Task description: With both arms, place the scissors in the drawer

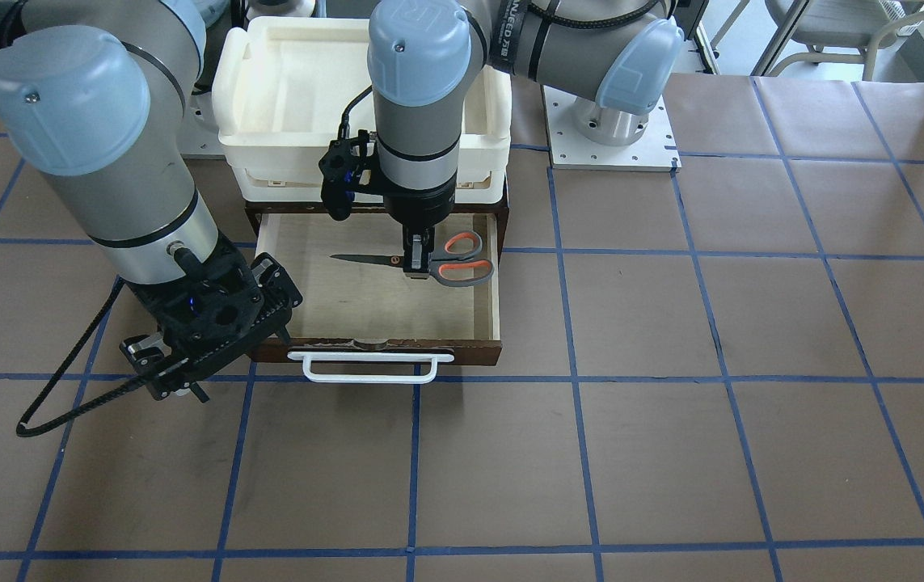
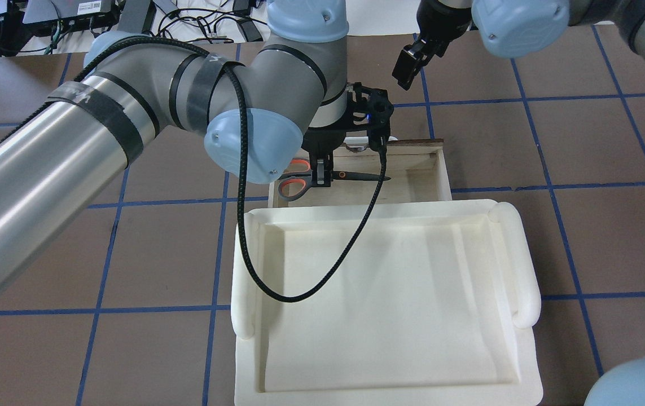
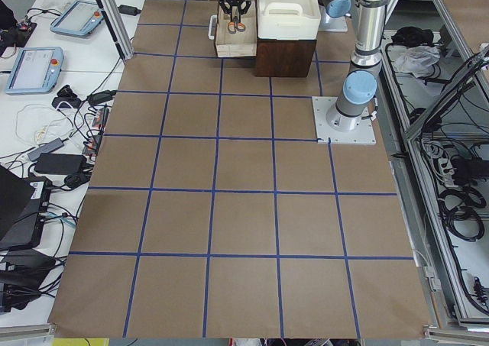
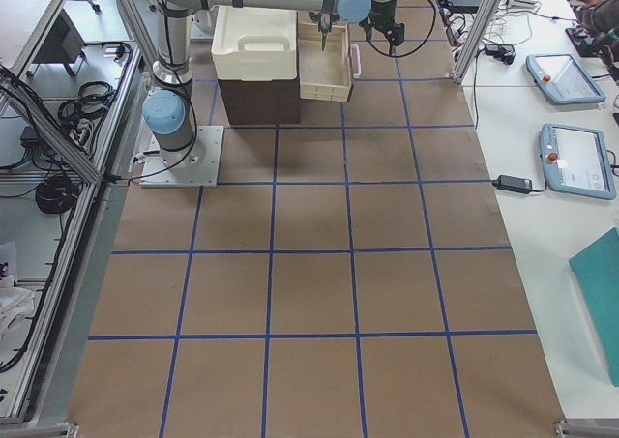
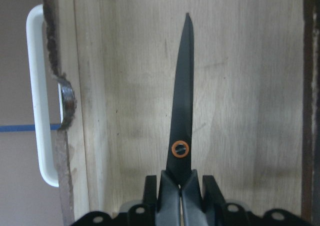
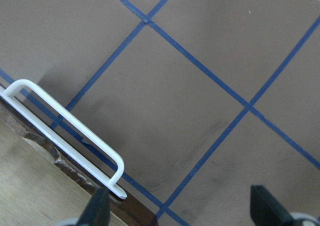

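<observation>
Next, my left gripper lets go of the scissors around the middle of the drawer's pale plywood bottom (image 1: 376,256) (image 5: 222,104), a little toward the cabinet.
The scissors (image 1: 462,263) are held level above the open drawer (image 1: 373,311), blades pointing along its width. My left gripper (image 1: 417,265) points straight down above the drawer and is shut on the scissors just behind the pivot. In the left wrist view the blades (image 5: 182,96) stick out between the fingers (image 5: 150,188) over the pale plywood floor (image 5: 130,86). The scissors do not touch the floor. My right gripper (image 1: 166,376) is open and empty, beside the drawer's front corner near the white handle (image 1: 370,368). In the overhead view the left gripper (image 2: 322,176) holds the scissors (image 2: 356,176).
A white plastic tray (image 1: 292,97) sits on the dark cabinet above the drawer and fills the near part of the overhead view (image 2: 384,282). Brown table paper with blue tape lines (image 1: 672,404) lies all around. The right wrist view shows the handle (image 6: 70,131).
</observation>
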Robot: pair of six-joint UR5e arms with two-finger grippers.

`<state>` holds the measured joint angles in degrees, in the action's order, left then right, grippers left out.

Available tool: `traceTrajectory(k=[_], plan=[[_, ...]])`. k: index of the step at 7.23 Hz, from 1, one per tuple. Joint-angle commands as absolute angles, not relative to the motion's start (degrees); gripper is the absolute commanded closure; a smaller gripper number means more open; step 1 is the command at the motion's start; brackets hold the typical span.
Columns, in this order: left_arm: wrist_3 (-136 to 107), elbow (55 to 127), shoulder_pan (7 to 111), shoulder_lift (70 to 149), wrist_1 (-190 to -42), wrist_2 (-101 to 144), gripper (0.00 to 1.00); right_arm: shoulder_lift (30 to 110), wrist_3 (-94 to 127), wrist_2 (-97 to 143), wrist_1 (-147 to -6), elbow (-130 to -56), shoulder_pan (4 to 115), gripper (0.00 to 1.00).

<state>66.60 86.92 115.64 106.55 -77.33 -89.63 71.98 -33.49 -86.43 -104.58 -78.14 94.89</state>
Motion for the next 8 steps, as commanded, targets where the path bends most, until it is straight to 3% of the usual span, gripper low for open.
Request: traceTrajectory(k=[1,8], plan=[[66.4,87.0,118.2,108.4,-75.9,-89.6,1.0,72.9,-18.6,-88.0,-101.6,-78.2,94.7,0.0],[68.1,88.5,119.7,110.2,-75.5,-89.5,1.0,76.6,-3.4,-90.0,-89.8,-78.5,91.8,0.0]])
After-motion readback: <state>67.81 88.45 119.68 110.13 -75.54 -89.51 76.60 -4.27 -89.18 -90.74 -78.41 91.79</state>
